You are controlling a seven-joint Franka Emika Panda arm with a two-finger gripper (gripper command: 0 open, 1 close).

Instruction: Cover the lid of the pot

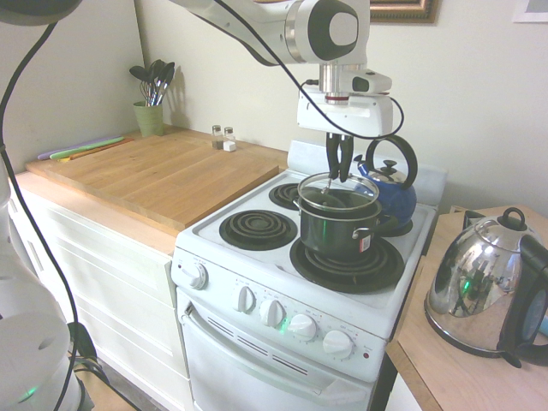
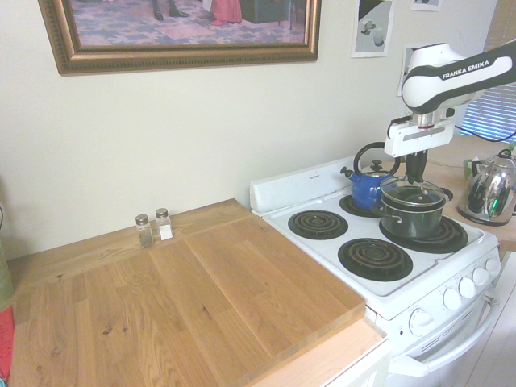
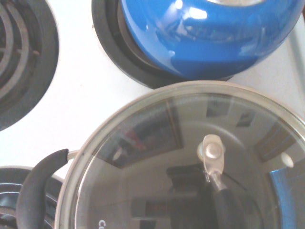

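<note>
Next, I release the clear glass lid from my gripper on the rim of the dark pot [image 2: 414,198] [image 3: 217,210] beside the blue kettle.
The dark green-black pot [image 1: 340,233] stands on the front right burner of the stove, also seen as the pot [image 2: 411,219]. The clear glass lid [image 1: 338,195] with its silver rim is held by my gripper just above the pot. In the wrist view the lid [image 3: 157,157] fills the lower half, with its small metal knob [image 3: 213,150] in the middle. My gripper [image 1: 339,175] hangs straight down over the lid's centre. Its dark fingers are closed on the knob. From the other side, the gripper [image 2: 416,176] holds the lid [image 2: 413,194] in the same way.
A blue kettle [image 1: 390,190] sits on the back burner right behind the pot, close to the gripper. A chrome kettle [image 1: 479,295] stands on the counter to the right. Wooden counter [image 1: 163,175] with salt and pepper shakers [image 1: 223,137] and a utensil cup [image 1: 149,118] lies left of the stove.
</note>
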